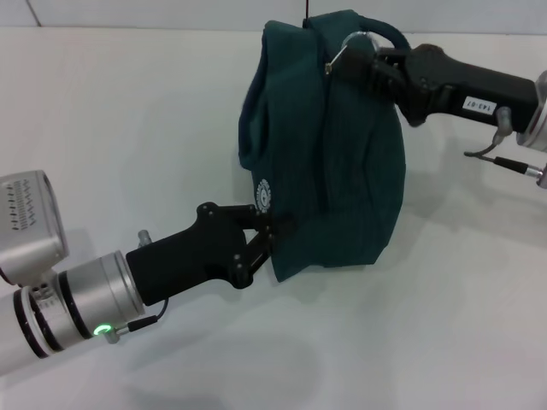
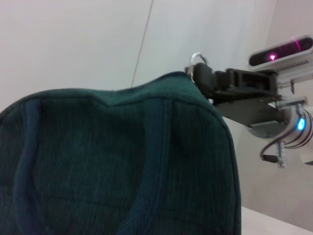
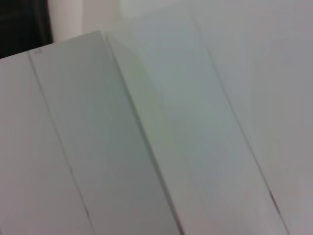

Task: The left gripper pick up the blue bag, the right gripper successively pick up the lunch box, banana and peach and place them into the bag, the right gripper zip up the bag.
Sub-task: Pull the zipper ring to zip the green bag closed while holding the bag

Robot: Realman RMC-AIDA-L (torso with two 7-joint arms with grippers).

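Observation:
Next, my left gripper grips beside the logo point(image 1: 280, 202) and swings the bag crosswise, since the blue bag points away from me while that gripper is below the logo.
The dark green bag point(image 1: 333, 162) sits in the middle of the white table, its white round logo point(image 1: 263, 195) facing my left arm. My left gripper point(image 1: 272, 235) comes in from the lower left and is shut on the bag's lower edge just under the logo. From the upper right, my right gripper point(image 1: 366, 64) is shut on the metal ring zipper pull point(image 1: 340, 55) at the bag's top, beside a fabric strap handle point(image 1: 389, 34). The left wrist view shows the bag point(image 2: 112, 161) up close, with the right gripper point(image 2: 203, 78) at the ring point(image 2: 197, 58). The lunch box, banana and peach are out of view.
The white table point(image 1: 128, 128) stretches to the left and in front of the bag. A pale wall runs behind it. The right wrist view shows only white wall panels point(image 3: 146, 122). A white camera housing point(image 1: 30, 213) sits on my left wrist.

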